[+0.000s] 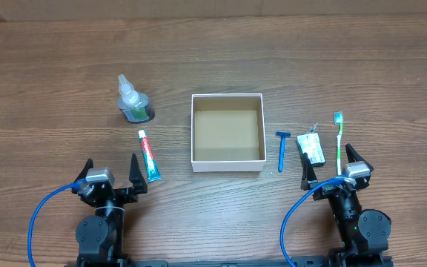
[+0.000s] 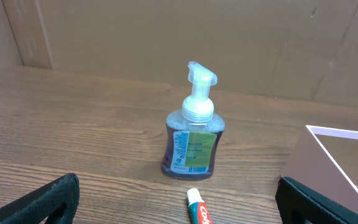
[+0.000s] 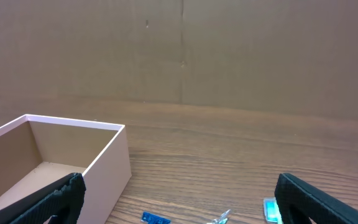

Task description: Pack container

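Note:
My right gripper goes to the green-and-white packet beside the blue razor next. It should close on the packet's middle (image 1: 310, 151), across its long sides.
The container (image 1: 196, 133), a shallow square box with white walls and a brown, empty inside, sits at the table's middle; it also shows in the left wrist view (image 2: 337, 152) and the right wrist view (image 3: 107, 158). A toothpaste tube (image 1: 149, 155) lies left of it, its cap in the left wrist view (image 2: 196, 205). A blue razor (image 1: 282, 148), a small green-and-white packet (image 1: 311, 148) and a green toothbrush (image 1: 339, 141) lie right of it. My left gripper (image 1: 110, 175) is open and empty just near of the tube. My right gripper (image 1: 336, 166) is open and empty just near of the packet and toothbrush.
A clear pump bottle with dark blue liquid (image 1: 132, 102) stands upright at the left rear, also in the left wrist view (image 2: 191, 140). Cardboard walls stand behind the table. Blue cables loop from both grippers to the front edge.

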Available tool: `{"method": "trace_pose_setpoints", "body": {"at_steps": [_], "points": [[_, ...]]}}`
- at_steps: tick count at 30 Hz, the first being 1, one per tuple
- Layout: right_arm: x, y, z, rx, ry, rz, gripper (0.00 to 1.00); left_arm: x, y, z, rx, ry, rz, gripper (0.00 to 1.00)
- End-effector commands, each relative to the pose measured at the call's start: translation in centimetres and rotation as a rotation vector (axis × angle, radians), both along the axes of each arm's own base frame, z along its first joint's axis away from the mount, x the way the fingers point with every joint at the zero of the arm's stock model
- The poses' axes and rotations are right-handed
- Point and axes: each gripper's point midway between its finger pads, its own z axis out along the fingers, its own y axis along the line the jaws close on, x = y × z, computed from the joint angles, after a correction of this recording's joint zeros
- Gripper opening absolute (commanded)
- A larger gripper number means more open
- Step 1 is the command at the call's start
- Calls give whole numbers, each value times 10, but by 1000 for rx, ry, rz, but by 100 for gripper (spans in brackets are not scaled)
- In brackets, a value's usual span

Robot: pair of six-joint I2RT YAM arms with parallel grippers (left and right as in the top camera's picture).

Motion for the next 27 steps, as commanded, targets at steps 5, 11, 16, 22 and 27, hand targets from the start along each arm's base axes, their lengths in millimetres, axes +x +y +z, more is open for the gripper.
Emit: {"method": "trace_pose_setpoints", "body": {"at_steps": [5, 11, 16, 22, 27], "points": [[0, 1, -1, 0, -6, 8, 100, 0, 3, 1, -12, -11, 14, 100], [0, 1, -1, 0, -6, 7, 100, 0, 3, 1, -12, -11, 14, 100], [0, 1, -1, 0, -6, 7, 100, 0, 3, 1, -12, -10, 14, 100], [1, -4, -1, -1, -6, -26, 100, 0, 3, 1, -12, -10, 14, 100], [0, 0, 4, 83, -11, 3, 100, 0, 3, 1, -12, -11, 14, 100]]}}
